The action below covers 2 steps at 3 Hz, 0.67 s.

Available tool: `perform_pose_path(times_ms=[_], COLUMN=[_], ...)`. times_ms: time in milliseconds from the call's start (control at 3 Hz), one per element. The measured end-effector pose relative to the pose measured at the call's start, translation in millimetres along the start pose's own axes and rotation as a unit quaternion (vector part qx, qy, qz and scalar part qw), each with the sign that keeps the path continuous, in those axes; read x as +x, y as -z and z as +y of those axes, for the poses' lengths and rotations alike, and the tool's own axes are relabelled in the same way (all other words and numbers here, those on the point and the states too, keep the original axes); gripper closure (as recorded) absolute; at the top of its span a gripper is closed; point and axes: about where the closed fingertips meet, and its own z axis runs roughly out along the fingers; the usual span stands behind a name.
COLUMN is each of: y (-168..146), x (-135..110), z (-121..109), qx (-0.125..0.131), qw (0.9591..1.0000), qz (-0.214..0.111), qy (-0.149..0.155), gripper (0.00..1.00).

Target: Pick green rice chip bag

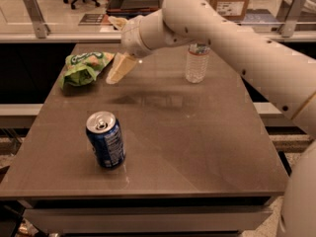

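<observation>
My gripper is to head next for the middle (83, 70) of the green rice chip bag, and it will close on the bag there.
The green rice chip bag (84, 67) lies crumpled at the back left of the brown table (197, 132), light green with white lettering. My gripper (117, 72) hangs from the white arm just to the right of the bag, above the table and close to the bag's right end. Both tan fingers show, spread apart, the lower one pointing down and to the left.
A blue soda can (105, 140) stands upright at the front left of the table. A clear water bottle (197, 61) stands at the back right, partly behind my arm. A counter edge and an office chair lie beyond the table.
</observation>
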Motion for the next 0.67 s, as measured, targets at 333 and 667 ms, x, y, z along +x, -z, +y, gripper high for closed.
perform_pose_path(times_ms=[333, 667], y=[-37.2, -67.0], x=[-2.0, -17.2], z=[-1.0, 10.5], qx=[-0.020, -0.045], qw=[0.9994, 0.9975], qz=[-0.012, -0.017], qy=[-0.026, -0.052], gripper=[0.00, 0.00])
